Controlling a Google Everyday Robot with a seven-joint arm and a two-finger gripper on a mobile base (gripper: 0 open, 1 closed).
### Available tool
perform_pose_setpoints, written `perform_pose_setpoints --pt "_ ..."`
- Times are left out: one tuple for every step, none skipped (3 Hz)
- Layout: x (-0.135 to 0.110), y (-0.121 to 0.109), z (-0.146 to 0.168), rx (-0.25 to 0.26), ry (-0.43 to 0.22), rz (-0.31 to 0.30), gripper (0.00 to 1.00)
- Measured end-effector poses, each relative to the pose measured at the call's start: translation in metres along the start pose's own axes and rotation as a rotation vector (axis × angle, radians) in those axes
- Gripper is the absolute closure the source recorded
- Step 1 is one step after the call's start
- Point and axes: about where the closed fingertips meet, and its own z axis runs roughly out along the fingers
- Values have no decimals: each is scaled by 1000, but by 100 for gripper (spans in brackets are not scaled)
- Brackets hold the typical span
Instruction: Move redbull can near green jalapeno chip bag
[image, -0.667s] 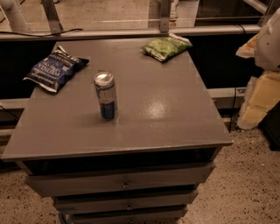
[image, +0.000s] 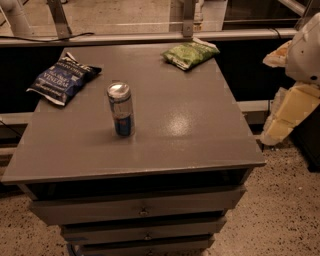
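My gripper moves to the redbull can next and closes around the middle of the can's body (image: 122, 111), under its silver top.
The redbull can (image: 121, 109) stands upright on the grey table (image: 190, 130), left of its middle. The green jalapeno chip bag (image: 189, 53) lies at the table's far right corner, well apart from the can. My gripper (image: 281, 122) is at the end of the white and cream arm (image: 306, 50), off the table's right edge. It hangs beside the table, far from the can, and holds nothing that I can see.
A dark blue chip bag (image: 63, 78) with white lettering lies at the table's far left. A rail (image: 150, 37) runs behind the table. Drawers (image: 142, 210) sit under the tabletop. Speckled floor (image: 285, 200) lies to the right.
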Motion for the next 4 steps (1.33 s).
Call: perform_pose_setpoints --pt "-20 -5 28 -23 -183 64 0" --pt "-52 -1 57 -48 -375 114 0" --pt "-94 7 88 -61 -558 120 0" --pt "-136 20 115 -65 -704 116 0"
